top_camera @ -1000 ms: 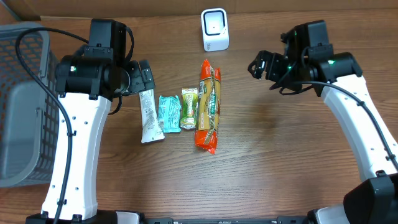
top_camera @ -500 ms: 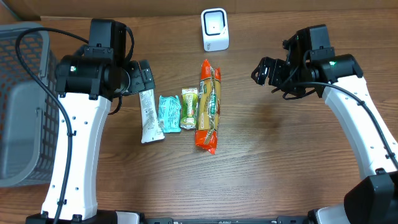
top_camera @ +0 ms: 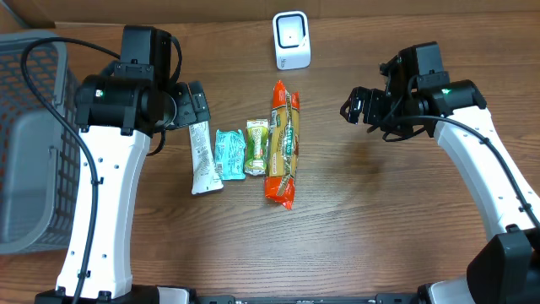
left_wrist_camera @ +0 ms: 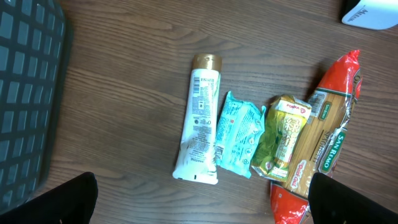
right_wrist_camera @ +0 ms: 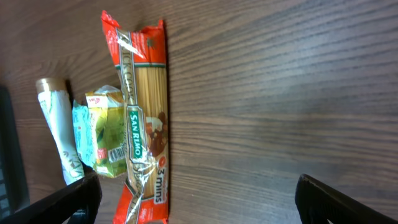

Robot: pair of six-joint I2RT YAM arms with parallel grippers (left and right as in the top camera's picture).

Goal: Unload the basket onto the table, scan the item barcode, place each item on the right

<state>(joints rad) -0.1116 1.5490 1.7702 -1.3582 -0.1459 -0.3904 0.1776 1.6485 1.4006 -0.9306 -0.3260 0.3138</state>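
The robot's right gripper will next move to the long orange spaghetti pack and close on its middle (top_camera: 285, 139) (right_wrist_camera: 135, 116), by the green label.
Several items lie in a row mid-table: a white tube (top_camera: 201, 158), a teal packet (top_camera: 229, 154), a green packet (top_camera: 256, 148) and a long orange spaghetti pack (top_camera: 283, 143). The white barcode scanner (top_camera: 292, 40) stands behind them at the far edge. My left gripper (top_camera: 196, 105) hovers open just behind the tube's gold cap. In the left wrist view the tube (left_wrist_camera: 200, 118) lies ahead of the left gripper (left_wrist_camera: 202, 205). My right gripper (top_camera: 359, 103) hangs open to the right of the spaghetti, apart from it. The right wrist view shows the spaghetti (right_wrist_camera: 144, 118) near the right gripper's (right_wrist_camera: 199, 202) left finger.
A grey plastic basket (top_camera: 25, 143) fills the table's left edge, also seen as the dark basket (left_wrist_camera: 25, 93) in the left wrist view. Bare wood lies right of the spaghetti and toward the front edge.
My right arm has shifted slightly toward the front of the table, with the gripper still open. The left arm and the items have not moved.
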